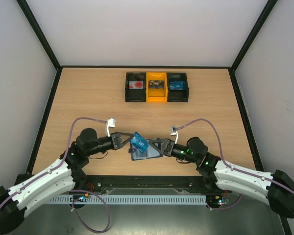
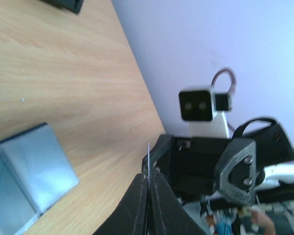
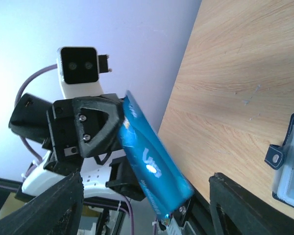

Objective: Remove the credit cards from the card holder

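Observation:
My right gripper will grip the loose end [image 1: 145, 148] [image 3: 178, 199] of the blue credit card, across from the end that my left gripper holds.
The card holder [image 1: 146, 154] lies open on the table near the front edge, pale grey-blue pockets up. My left gripper [image 1: 126, 141] is shut on a bright blue credit card [image 1: 138, 142] and holds it tilted just above the holder's left end. In the left wrist view the card [image 2: 148, 159] shows edge-on between the shut fingers [image 2: 135, 205], with the holder [image 2: 32, 169] lower left. My right gripper [image 1: 156, 147] is open beside the holder's right end. In the right wrist view the blue card [image 3: 152, 164] hangs between its spread fingers [image 3: 63, 205], and the holder's tab [image 3: 274, 154] is at the right edge.
Three small bins stand in a row at the back middle: a black one [image 1: 135, 87], a yellow one [image 1: 156, 87] and a black one [image 1: 178, 87], each with something inside. Black frame posts and pale walls border the table [image 1: 88, 98].

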